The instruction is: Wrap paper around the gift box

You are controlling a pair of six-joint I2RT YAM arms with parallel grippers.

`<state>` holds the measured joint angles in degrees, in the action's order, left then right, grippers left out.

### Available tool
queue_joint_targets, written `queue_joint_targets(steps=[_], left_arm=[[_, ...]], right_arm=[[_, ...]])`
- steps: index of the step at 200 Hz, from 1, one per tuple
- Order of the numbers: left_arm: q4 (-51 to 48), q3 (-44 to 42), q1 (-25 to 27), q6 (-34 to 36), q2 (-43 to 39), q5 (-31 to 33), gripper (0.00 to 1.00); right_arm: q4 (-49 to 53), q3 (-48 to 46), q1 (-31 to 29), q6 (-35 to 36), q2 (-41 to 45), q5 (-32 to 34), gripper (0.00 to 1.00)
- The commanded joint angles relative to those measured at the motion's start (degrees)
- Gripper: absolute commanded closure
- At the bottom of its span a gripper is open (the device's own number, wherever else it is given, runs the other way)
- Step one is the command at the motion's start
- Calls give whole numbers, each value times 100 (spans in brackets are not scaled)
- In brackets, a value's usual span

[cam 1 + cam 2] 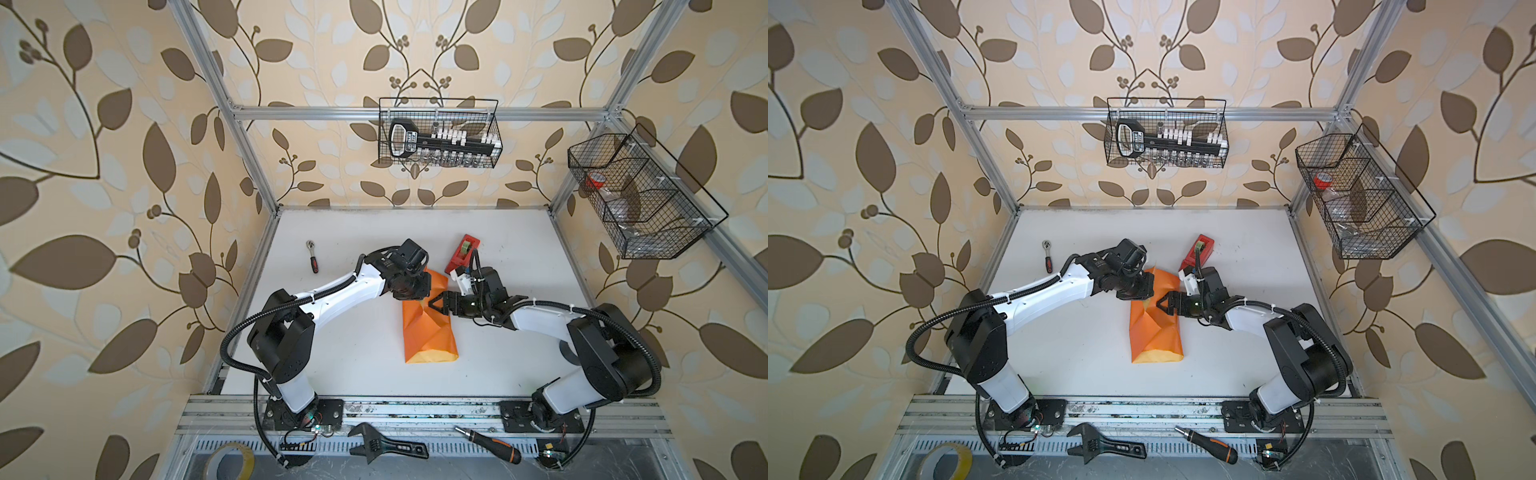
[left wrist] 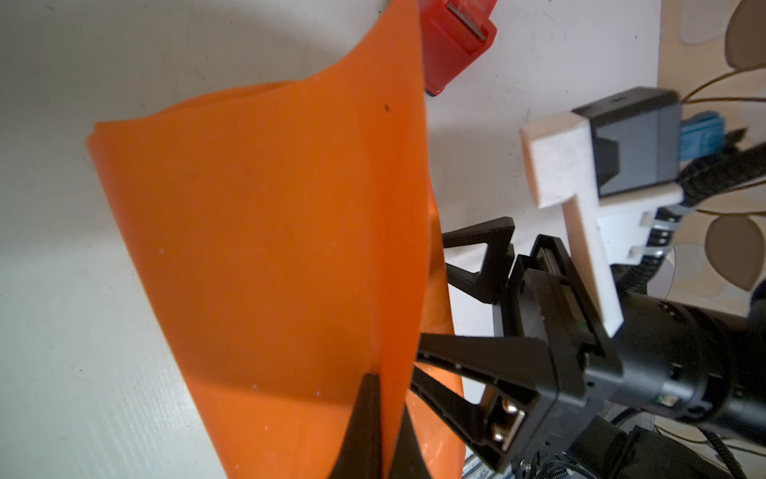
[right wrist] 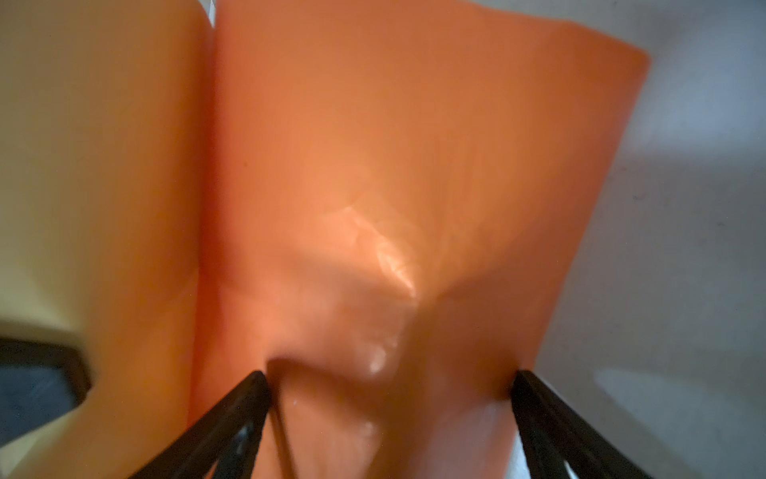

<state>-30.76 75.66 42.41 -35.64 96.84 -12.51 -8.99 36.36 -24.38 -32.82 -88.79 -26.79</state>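
Observation:
The upright paper fold, now held up over the bundle's middle (image 1: 429,303), will be let go by my left gripper about 4 cm lower, close beside the fingers of my right gripper.
The paper (image 1: 428,336) (image 1: 1154,336) lies mid-table as a creased orange bundle, with its yellow face showing at the near end. The gift box is hidden; a bulge under the sheet shows in the right wrist view. My left gripper (image 1: 419,286) (image 2: 383,414) hangs over the bundle's middle, shut on an upright fold of the paper (image 2: 269,207). My right gripper (image 1: 436,306) (image 3: 389,379) is open. Its two fingertips (image 3: 259,383) rest against the orange paper (image 3: 414,166) on either side of the bulge, at the bundle's right edge.
A red tape dispenser (image 1: 463,253) stands just behind the right wrist. A ratchet (image 1: 312,257) lies at the far left of the table. An adjustable wrench (image 1: 386,446), a screwdriver (image 1: 488,444) and a tape roll (image 1: 228,461) lie along the front rail. Wire baskets (image 1: 440,133) hang on the frame.

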Motion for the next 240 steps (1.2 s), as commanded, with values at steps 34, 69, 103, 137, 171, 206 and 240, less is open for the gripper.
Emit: queue_joint_targets(steps=[34,69,103,137,171,206,240], left_arm=[[962,-183,65,-330,-98,-391,100],[1295,-370,69,-502,-71,-414,100],[1794,-673,42,-752,-33,-490,100],[2540,-1071,21,-978,-62,-627,100],[3159,-1446,13,-1169,-104,-660,100],[3734,-1920,7,-1297,-205,-592,100],[4089,-2313,10,-1559,-218,-498,100]], right_arm=[[820,-251,-102,100,-194,543,8],[770,-288,-102,82,-191,526,8],[735,-297,-85,57,-182,479,8],[665,-329,-46,22,-181,377,8],[513,-399,8,-57,-231,194,8],[480,-419,21,-67,-240,183,8],[481,-388,21,-71,-244,175,8]])
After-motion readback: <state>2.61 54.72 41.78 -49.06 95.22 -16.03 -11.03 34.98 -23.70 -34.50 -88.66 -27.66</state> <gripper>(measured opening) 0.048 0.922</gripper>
